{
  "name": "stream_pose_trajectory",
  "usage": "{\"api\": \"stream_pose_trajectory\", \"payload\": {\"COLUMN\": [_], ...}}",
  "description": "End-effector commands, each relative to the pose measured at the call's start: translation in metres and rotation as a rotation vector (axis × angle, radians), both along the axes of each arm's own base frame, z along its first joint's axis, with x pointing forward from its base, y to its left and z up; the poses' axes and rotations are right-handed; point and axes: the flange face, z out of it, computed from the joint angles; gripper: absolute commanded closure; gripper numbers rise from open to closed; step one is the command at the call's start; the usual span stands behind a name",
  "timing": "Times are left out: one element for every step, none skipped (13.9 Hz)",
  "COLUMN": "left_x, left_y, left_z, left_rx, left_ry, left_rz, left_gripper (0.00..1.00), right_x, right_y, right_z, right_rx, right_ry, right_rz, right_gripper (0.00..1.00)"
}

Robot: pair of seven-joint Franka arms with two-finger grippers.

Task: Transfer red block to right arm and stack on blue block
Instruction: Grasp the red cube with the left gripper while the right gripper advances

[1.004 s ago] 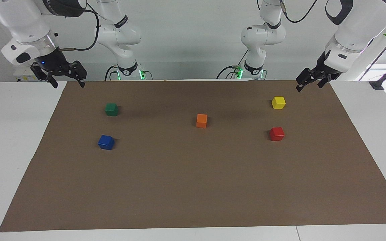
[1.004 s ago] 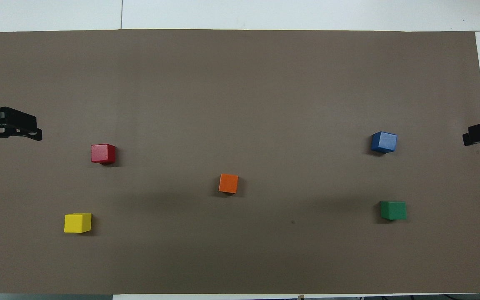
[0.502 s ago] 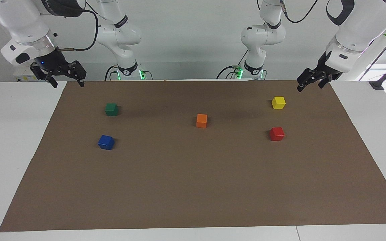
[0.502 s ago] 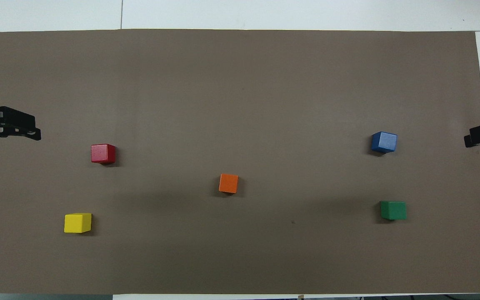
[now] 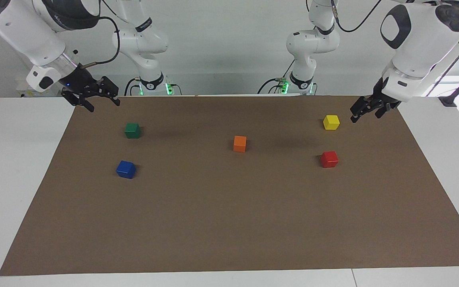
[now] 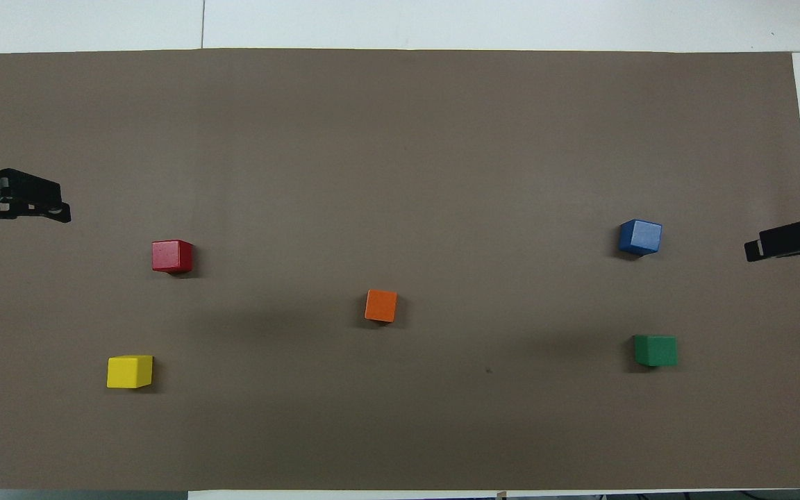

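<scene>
The red block must pass to my right gripper. So next my left gripper closes around the middle of the red block (image 6: 171, 257).
The red block (image 5: 329, 159) sits on the brown mat (image 5: 229, 223) toward the left arm's end; it also shows in the overhead view (image 6: 172, 255). The blue block (image 5: 126, 169) sits toward the right arm's end, also in the overhead view (image 6: 640, 236). My left gripper (image 5: 365, 117) is open and empty, up in the air over the mat's edge beside the red block. My right gripper (image 5: 102, 105) is open and empty, up in the air over the mat's end edge near the blue block.
An orange block (image 5: 240, 143) sits mid-mat between the red and blue blocks. The yellow block (image 6: 129, 371) lies nearer to the robots than the red one. The green block (image 6: 655, 350) lies nearer to the robots than the blue one.
My right gripper has moved in a little further over the middle of the mat's end edge. My left gripper has come down a little. No block has moved.
</scene>
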Motion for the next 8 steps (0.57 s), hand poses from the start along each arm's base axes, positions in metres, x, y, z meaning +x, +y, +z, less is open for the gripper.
{"api": "stream_pose_trajectory", "payload": {"left_x": [-0.009, -0.012, -0.020, -0.024, -0.024, -0.023, -0.022, -0.021], "left_y": [0.001, 0.000, 0.000, 0.000, -0.001, -0.011, -0.020, -0.024], "left_z": [-0.052, -0.083, -0.110, -0.127, -0.142, -0.160, -0.171, -0.186], "left_rx": [0.041, 0.041, 0.041, 0.040, 0.038, 0.036, 0.034, 0.033], "left_ry": [-0.003, -0.012, -0.026, -0.033, -0.035, -0.041, -0.058, -0.051], "left_rz": [-0.031, -0.028, -0.029, -0.020, -0.021, -0.042, -0.059, -0.065], "left_gripper": [0.00, 0.00, 0.00, 0.00, 0.00, 0.00, 0.00, 0.00], "right_x": [-0.012, -0.012, -0.012, -0.012, -0.012, -0.011, -0.011, -0.011], "right_y": [0.003, 0.000, 0.003, 0.002, 0.003, 0.006, 0.009, 0.013], "right_z": [-0.023, -0.032, -0.046, -0.060, -0.076, -0.087, -0.096, -0.103], "right_rx": [0.161, 0.234, 0.321, 0.413, 0.504, 0.563, 0.611, 0.672], "right_ry": [-0.021, -0.033, -0.042, -0.052, -0.063, -0.069, -0.071, -0.080], "right_rz": [-0.032, -0.048, -0.036, -0.036, -0.036, -0.035, -0.046, -0.061], "right_gripper": [0.00, 0.00, 0.00, 0.00, 0.00, 0.00, 0.00, 0.00]}}
